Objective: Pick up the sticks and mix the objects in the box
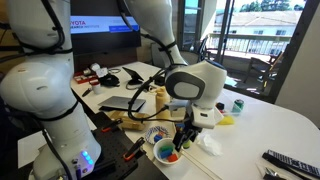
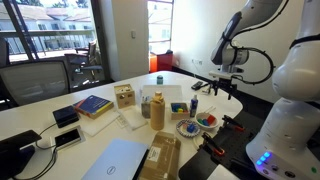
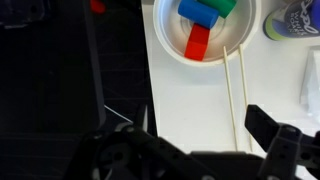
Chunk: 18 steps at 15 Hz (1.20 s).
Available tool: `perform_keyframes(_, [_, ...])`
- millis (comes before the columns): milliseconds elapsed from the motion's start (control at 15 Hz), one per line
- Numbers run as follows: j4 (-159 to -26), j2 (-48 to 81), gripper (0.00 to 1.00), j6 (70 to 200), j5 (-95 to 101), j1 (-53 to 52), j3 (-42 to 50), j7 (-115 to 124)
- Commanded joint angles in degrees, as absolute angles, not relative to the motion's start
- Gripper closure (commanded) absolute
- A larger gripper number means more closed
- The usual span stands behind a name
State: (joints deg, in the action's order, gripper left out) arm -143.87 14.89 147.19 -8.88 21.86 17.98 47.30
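I will next move my gripper to the two thin sticks and close it on the sticks' ends (image 1: 209,173) (image 3: 244,147) farthest from the white bowl of coloured blocks.
The two thin pale sticks (image 3: 235,95) lie side by side on the white table, running from next to a white bowl of coloured blocks (image 3: 200,28) toward my gripper. My gripper (image 3: 200,140) is open and empty above them, and the sticks' near ends lie between its dark fingers, close to the right one. In both exterior views the gripper (image 1: 188,132) (image 2: 222,86) hangs pointing down over the table's corner near the bowls. The sticks show faintly in an exterior view (image 1: 210,168). A small tan box (image 2: 124,96) stands further back beside the tan cylinder (image 2: 157,110).
A second patterned bowl (image 3: 292,20) sits beside the first; both also show in an exterior view (image 2: 187,128) (image 2: 207,120). The table edge (image 3: 150,90) runs just left of the sticks, with dark floor beyond. A remote (image 1: 288,160), a laptop (image 2: 118,160) and a book (image 2: 92,105) lie on the table.
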Motion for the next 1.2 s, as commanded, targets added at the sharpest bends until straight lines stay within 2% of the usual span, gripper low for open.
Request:
perform_keyframes(0, [-138.9,22.1,0.00,147.5,-16.6,22.2,18.3,44.4])
perform_keyframes(533, [-123.9,39.1,0.00,145.2,-22.2,24.0,18.7,44.7])
perform_keyframes(1133, [-112.4,49.4,0.00,143.2,-21.9,24.1,19.0,45.7])
